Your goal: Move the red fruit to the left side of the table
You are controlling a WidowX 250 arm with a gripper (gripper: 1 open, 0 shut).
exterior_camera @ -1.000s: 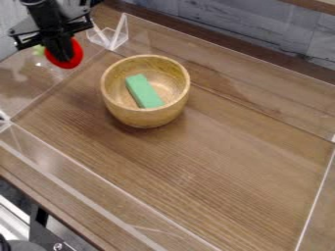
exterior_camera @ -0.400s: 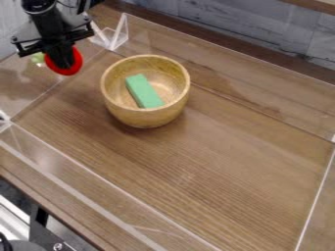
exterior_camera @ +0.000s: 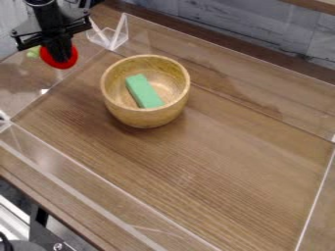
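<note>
I need to use my gripper to set the red fruit down on the table (exterior_camera: 69, 90), in the space between the wooden bowl and the clear acrylic wall.
The red fruit (exterior_camera: 57, 56) is a small round bright-red thing at the upper left of the camera view, over the far left corner of the table (exterior_camera: 222, 147). My gripper (exterior_camera: 55, 47) comes down from the top edge and is shut on the fruit, its black fingers covering the fruit's upper part. Whether the fruit touches the wood or hangs just above it cannot be told.
A wooden bowl (exterior_camera: 147, 110) holding a green block (exterior_camera: 141, 91) stands right of the fruit. Low clear acrylic walls (exterior_camera: 26, 147) border the tabletop, and one corner piece (exterior_camera: 112, 35) rises just right of the gripper. A grey wall runs behind.
The fruit and gripper shifted very slightly, first down and then back up toward the far corner; the grip stays the same. Bowl and block have not moved.
</note>
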